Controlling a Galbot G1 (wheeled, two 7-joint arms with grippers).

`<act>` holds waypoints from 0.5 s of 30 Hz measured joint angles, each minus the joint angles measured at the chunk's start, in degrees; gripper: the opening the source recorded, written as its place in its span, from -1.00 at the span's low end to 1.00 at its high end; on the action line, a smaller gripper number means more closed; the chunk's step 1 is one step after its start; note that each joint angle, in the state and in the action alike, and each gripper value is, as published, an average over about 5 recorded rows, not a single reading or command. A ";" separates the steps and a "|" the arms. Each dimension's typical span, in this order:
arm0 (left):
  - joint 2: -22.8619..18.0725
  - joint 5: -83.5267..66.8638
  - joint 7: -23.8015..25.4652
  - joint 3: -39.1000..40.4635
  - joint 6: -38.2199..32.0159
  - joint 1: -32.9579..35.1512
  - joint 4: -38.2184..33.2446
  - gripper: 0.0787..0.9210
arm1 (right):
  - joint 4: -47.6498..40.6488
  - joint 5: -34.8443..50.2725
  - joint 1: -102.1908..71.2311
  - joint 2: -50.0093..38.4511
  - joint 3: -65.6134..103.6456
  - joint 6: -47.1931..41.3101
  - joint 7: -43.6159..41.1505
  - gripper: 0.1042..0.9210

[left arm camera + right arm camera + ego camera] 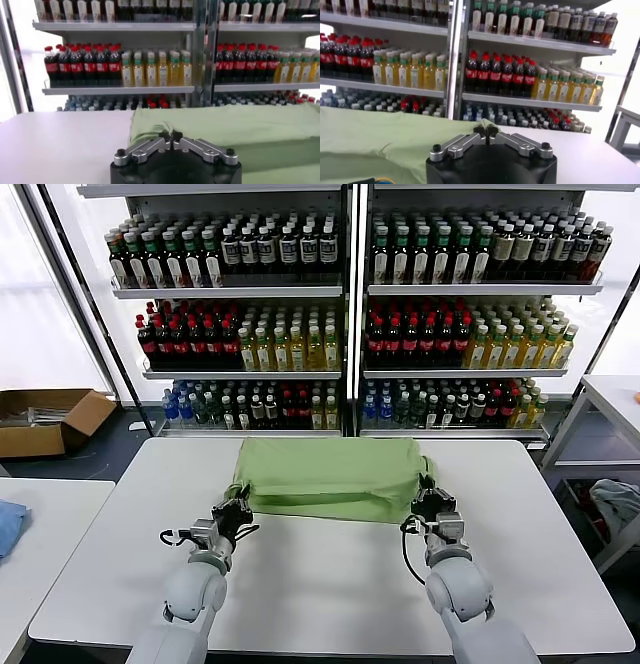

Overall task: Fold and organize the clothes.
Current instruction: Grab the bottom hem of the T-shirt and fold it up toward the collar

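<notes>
The light green shirt lies by the table's far edge, so my right gripper needs to drop its upper fold, grab the shirt's near corner [399, 518] and help pull it closer.
The light green shirt [330, 474] lies folded in a wide band across the far middle of the white table [320, 584]. Its collar, buttons and chest print are hidden. My left gripper [238, 506] is shut on the shirt's near left corner; in the left wrist view [171, 135] a fold of green cloth [225, 130] is pinched between the fingertips. My right gripper [432, 502] is shut on the near right corner; in the right wrist view [485, 130] green cloth [380, 137] rises between the fingertips.
Shelves of bottles [340, 314] stand behind the table. A second white table [40, 534] with a blue cloth [8, 524] is at the left, a cardboard box [45, 419] on the floor beyond it. A grey table [610, 414] with pale cloth under it stands at the right.
</notes>
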 measured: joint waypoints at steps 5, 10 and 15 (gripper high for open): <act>0.08 0.09 -0.10 0.28 0.35 -1.75 2.03 -0.99 | -2.30 0.68 2.37 0.48 -0.55 -1.17 -0.11 -0.75; 0.00 0.31 -0.45 0.38 0.65 -3.06 3.01 -0.81 | -4.19 2.74 4.86 1.71 -0.40 -1.68 0.78 -0.41; -0.18 0.36 -1.14 0.14 1.39 -3.53 3.19 -0.46 | -4.68 6.13 6.39 3.24 -0.21 -1.88 2.69 -0.05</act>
